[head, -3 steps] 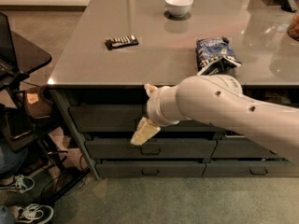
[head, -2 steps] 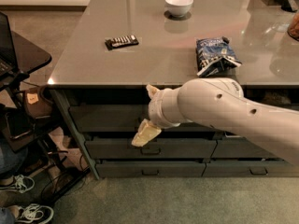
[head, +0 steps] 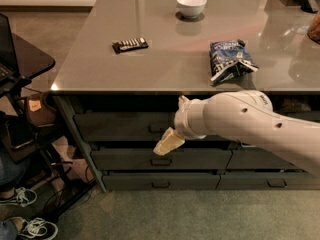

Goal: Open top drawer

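Observation:
The robot's gripper needs to next go to the top drawer's upper edge [head: 175, 113], just above and beside the drawer's small loop handle, and close there.
The top drawer [head: 117, 126] is a wide dark-grey front just under the grey countertop [head: 165, 59], and it looks closed. Its small loop handle [head: 155, 129] shows at the centre, partly behind my gripper. My gripper [head: 166, 142], pale yellow at the tip, hangs in front of the drawer stack just below and right of that handle, over the gap between the top and second drawers. The thick white arm [head: 250, 121] reaches in from the right and hides the drawer's right part.
Two shorter drawers [head: 125, 159] [head: 145, 181] lie below, and another stack [head: 260, 159] to the right. On the counter are a white bowl [head: 191, 5], a black remote [head: 130, 44] and a blue snack bag [head: 230, 59]. A dark side table [head: 27, 59], cables and shoes [head: 20, 196] crowd the left floor.
My arm and gripper have shifted slightly to the right in front of the drawers. The top drawer front has not visibly moved.

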`<state>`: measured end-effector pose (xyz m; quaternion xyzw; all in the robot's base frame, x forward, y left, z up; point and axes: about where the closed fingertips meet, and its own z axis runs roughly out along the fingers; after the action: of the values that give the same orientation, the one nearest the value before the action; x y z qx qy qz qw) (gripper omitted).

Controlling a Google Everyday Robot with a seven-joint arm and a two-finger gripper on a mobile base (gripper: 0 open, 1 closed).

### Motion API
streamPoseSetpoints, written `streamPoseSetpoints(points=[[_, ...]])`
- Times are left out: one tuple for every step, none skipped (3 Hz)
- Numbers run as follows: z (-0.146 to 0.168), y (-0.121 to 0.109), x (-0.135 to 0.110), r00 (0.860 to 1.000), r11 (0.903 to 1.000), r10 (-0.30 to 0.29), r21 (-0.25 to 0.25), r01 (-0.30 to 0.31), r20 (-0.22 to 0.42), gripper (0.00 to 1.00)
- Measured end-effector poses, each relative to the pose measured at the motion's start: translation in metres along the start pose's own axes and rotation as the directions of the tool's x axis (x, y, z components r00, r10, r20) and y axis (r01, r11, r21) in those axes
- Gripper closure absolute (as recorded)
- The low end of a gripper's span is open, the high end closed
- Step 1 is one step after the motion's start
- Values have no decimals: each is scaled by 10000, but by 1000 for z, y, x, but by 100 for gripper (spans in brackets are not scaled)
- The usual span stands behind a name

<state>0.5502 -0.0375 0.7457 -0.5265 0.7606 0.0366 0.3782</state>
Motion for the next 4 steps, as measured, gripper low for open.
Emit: streamPoseSetpoints(points=[[0,0,-1,10000,10000,-11,-6,11,8,0],[27,-5,8,10000,10000,-3,1,3,39,0],[74,-28,20,9997,9997,177,188,-175,-151,0],[81,-30,22,9993,9996,230,176,-225,-292,0]])
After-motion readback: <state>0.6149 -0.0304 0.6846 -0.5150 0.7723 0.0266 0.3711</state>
